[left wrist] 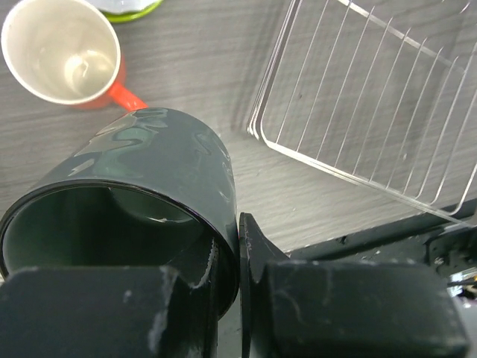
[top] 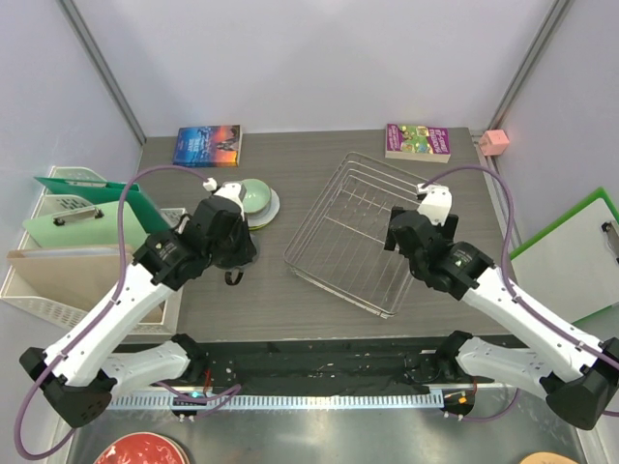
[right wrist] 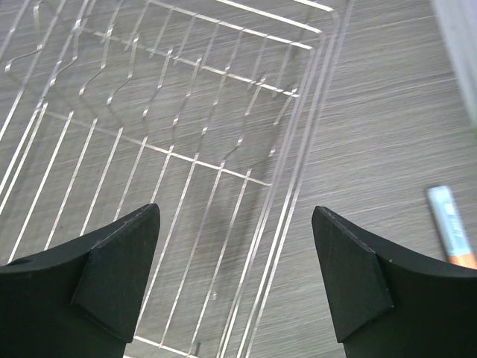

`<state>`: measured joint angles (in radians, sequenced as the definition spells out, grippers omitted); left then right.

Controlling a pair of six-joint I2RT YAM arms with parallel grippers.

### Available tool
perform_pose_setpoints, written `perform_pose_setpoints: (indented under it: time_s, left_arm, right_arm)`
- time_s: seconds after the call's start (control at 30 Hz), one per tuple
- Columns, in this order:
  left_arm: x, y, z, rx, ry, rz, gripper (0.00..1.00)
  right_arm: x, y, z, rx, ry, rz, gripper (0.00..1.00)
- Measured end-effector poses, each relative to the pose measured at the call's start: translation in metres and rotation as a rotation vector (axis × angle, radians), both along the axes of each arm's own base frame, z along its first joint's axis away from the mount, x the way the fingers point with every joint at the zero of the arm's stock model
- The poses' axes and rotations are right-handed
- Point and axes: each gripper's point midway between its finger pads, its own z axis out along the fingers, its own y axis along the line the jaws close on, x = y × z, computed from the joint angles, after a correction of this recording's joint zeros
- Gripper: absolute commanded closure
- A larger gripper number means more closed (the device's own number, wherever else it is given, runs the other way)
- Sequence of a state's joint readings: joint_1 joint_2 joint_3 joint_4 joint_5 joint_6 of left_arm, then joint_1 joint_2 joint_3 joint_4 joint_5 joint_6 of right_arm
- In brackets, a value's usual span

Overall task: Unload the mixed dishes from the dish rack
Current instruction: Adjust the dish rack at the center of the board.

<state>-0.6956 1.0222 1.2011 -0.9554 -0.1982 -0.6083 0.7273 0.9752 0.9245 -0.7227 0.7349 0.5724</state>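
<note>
Next, my left gripper releases the grey metallic mug on the table (top: 284,248) (left wrist: 250,125) between the orange mug and the corner of the rack.
The dish rack (top: 360,232), a shallow silver wire basket, sits mid-table with no dishes in it. My left gripper (left wrist: 242,253) is shut on the wall of the grey metallic mug (left wrist: 149,179), which is tilted well above the table left of the rack (left wrist: 373,112). Just beyond it stands the orange handled mug (left wrist: 63,52), and the lime-green plate (left wrist: 130,7) shows at the frame's top edge. From above, the left gripper (top: 237,253) hides both mugs. The mint-green bowl (top: 254,196) rests on the light grey plate (top: 273,207). My right gripper (right wrist: 235,216) hangs open over the rack's right rim (right wrist: 298,186).
Two books (top: 208,145) (top: 418,141) lie at the table's back edge, with a pink box (top: 496,142) at the far right corner. White slotted file trays (top: 58,290) with green clipboards (top: 87,217) stand on the left. A red plate (top: 140,451) lies below the front edge.
</note>
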Motion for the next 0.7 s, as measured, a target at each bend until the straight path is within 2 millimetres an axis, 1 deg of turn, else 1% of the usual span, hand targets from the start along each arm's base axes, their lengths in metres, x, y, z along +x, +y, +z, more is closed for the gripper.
perform_pose_setpoints:
  time_s: [0.07, 0.17, 0.27, 0.37, 0.57, 0.63, 0.7]
  left_arm:
    - [-0.003, 0.0, -0.006, 0.016, 0.014, -0.008, 1.0]
    - [-0.005, 0.001, -0.013, 0.03, 0.026, -0.013, 1.0]
    - [-0.007, 0.002, -0.019, 0.035, 0.033, -0.015, 1.0]
    - [-0.007, 0.003, -0.019, 0.034, 0.032, -0.017, 1.0]
    - [-0.009, 0.002, -0.017, 0.007, 0.008, -0.024, 1.0]
    - [-0.01, 0.002, -0.018, -0.001, 0.005, -0.027, 1.0]
    - [-0.011, 0.001, -0.02, -0.007, 0.007, -0.033, 1.0]
  right_arm:
    - [0.0, -0.007, 0.005, -0.027, -0.008, -0.027, 0.07]
    - [-0.001, -0.016, -0.002, -0.08, 0.014, -0.059, 0.05]
    - [-0.003, -0.023, -0.018, -0.126, 0.055, -0.086, 0.04]
    - [-0.007, -0.031, -0.037, -0.165, 0.098, -0.112, 0.02]
    - [-0.012, -0.05, -0.065, -0.145, 0.166, -0.187, 0.02]
    - [-0.013, -0.055, -0.078, -0.11, 0.188, -0.21, 0.06]
    - [-0.015, -0.056, -0.097, -0.065, 0.23, -0.225, 0.2]
